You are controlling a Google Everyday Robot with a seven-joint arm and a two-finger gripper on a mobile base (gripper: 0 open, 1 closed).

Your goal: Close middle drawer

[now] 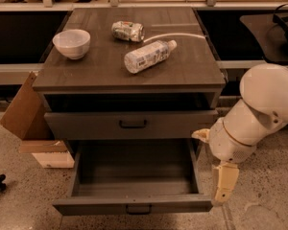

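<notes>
The robot's gripper needs to close just outside the front of the middle drawer [185, 207], between that drawer's handle and the end nearest the robot's arm, ready to push.
The middle drawer [134, 206] is pulled far out of the dark wooden cabinet [192, 75]. Its box is empty and its shallow front carries a small dark bar handle [138, 209]. Above it, the taller-fronted drawer [86, 124] stands slightly out, with a dark gap behind its front. My gripper [223, 182] hangs pointing down just right of the middle drawer's front right corner, at the end of my white arm [259, 109]. It holds nothing that I can see.
On the cabinet top lie a white bowl [71, 43], a clear plastic bottle [148, 56] on its side, a crushed can [127, 31] and a white cable [177, 35]. A cardboard box [24, 107] leans at the cabinet's left. Speckled floor lies around.
</notes>
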